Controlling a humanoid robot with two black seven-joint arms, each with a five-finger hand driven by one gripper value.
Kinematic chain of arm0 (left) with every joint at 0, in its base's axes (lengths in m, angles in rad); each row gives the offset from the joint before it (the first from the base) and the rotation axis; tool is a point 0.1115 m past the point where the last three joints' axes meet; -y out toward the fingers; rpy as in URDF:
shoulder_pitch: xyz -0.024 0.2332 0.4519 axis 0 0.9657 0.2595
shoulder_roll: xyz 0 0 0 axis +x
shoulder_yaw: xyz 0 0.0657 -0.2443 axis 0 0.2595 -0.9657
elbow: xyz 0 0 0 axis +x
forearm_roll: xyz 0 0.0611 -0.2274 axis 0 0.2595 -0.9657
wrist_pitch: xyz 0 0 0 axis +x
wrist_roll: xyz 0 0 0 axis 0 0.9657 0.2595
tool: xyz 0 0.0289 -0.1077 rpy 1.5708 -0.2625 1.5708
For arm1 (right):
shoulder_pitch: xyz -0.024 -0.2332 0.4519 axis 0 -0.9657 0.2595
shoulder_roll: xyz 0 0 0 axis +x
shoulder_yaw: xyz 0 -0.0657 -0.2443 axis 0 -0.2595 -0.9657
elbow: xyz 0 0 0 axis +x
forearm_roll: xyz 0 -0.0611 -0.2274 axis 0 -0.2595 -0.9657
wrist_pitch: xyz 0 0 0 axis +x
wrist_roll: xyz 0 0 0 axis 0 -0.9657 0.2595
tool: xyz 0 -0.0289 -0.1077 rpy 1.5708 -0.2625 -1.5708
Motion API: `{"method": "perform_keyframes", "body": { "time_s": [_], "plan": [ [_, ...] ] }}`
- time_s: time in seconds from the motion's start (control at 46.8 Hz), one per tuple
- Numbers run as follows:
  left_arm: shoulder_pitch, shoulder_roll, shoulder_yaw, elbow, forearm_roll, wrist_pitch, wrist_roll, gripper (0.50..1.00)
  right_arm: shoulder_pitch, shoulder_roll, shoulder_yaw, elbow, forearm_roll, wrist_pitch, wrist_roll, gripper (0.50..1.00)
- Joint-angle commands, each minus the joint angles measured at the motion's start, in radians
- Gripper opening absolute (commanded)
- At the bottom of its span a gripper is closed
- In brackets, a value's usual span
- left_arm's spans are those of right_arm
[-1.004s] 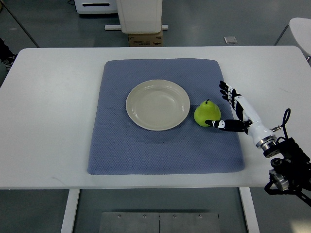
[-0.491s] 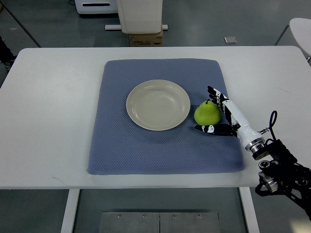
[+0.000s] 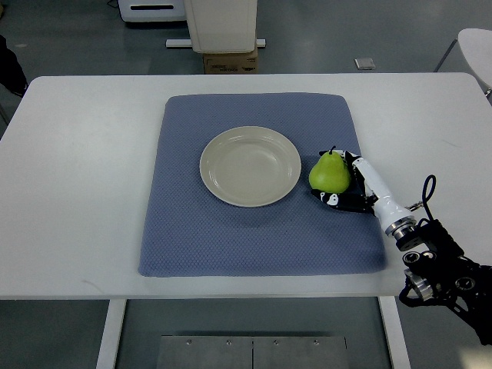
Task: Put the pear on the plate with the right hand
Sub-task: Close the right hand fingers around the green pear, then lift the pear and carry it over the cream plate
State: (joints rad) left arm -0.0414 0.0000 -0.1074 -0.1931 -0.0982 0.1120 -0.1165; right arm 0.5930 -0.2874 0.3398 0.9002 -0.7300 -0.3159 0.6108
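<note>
Next, my right gripper lets go of the green pear near the middle of the cream plate (image 3: 260, 171).
A green pear (image 3: 329, 173) stands on the blue mat (image 3: 261, 231), just right of the cream plate (image 3: 250, 165), which holds nothing. My right hand (image 3: 341, 184) comes in from the lower right and wraps the pear's right and near side, thumb under its front, fingers behind it. The pear is still low over the mat; I cannot tell if it touches. The left arm does not show.
The mat lies on a white table (image 3: 84, 192). Beyond the far edge stand a white unit (image 3: 221, 23) and a cardboard box (image 3: 229, 61) on the floor. A second white table's corner (image 3: 478, 42) shows at the top right.
The right hand slid left to the pear and its spread fingers curled around the fruit. The pear has tipped slightly and shifted a little.
</note>
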Motion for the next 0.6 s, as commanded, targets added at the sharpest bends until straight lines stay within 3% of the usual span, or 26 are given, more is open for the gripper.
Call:
{"method": "perform_keyframes", "body": {
  "time_s": [0.0, 0.577],
  "plan": [
    [0.0, 0.0, 0.0, 0.0, 0.0, 0.0, 0.0, 1.0, 0.01, 0.002, 0.002, -0.001, 0.004, 0.0, 0.0, 0.5],
    [0.0, 0.0, 0.0, 0.0, 0.0, 0.0, 0.0, 1.0, 0.117, 0.002, 0.007, 0.005, 0.037, -0.008, 0.0, 0.5]
  ]
}}
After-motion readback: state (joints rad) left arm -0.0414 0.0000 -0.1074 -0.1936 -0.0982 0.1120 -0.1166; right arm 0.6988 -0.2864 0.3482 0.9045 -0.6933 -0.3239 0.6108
